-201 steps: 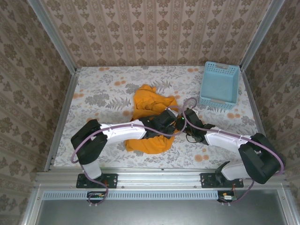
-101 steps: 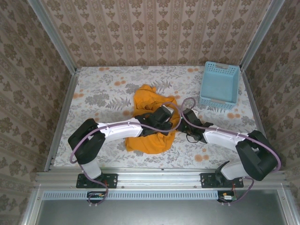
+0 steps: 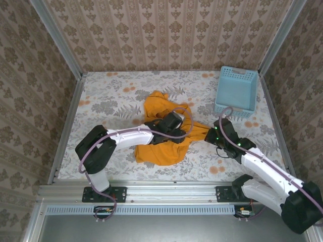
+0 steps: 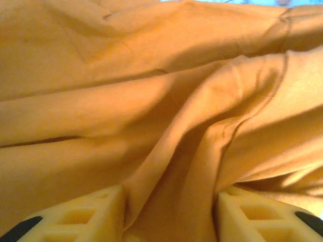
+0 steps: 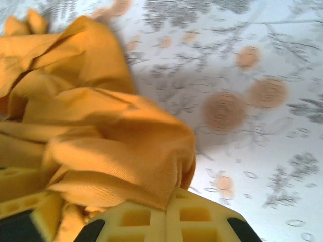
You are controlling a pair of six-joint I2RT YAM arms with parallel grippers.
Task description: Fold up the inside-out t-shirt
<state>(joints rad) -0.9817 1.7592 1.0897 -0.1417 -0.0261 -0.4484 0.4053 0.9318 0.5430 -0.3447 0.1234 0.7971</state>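
Note:
Next, I open my right gripper, take the t-shirt closer to my left gripper (image 3: pixel 193 132) and pull it out, as only a narrow, bunched end is stretched from the rumpled heap.
The inside-out t-shirt (image 3: pixel 161 146) is a rumpled orange-yellow heap in the middle of the table, with one part stretched out to the right. My right gripper (image 3: pixel 210 135) holds the end of that stretched part. In the right wrist view its jaws (image 5: pixel 169 204) are pressed together on a bunched edge of the t-shirt (image 5: pixel 106 146), lifted above the table. My left gripper (image 3: pixel 174 124) rests on the heap's middle. In the left wrist view its fingers (image 4: pixel 96 214) stand apart, with a loose fold of the t-shirt (image 4: pixel 171 151) lying between them.
A light blue lattice basket (image 3: pixel 236 91) stands at the back right corner. Patterned walls close in the flowered table (image 3: pixel 111 96) on the left, back and right. Bare tabletop lies left of the shirt and in front of my right gripper (image 5: pixel 262 126).
My right gripper shut on the shirt's edge and drew it to the right, stretching the cloth out. My left gripper's jaws have opened while it stayed on the heap.

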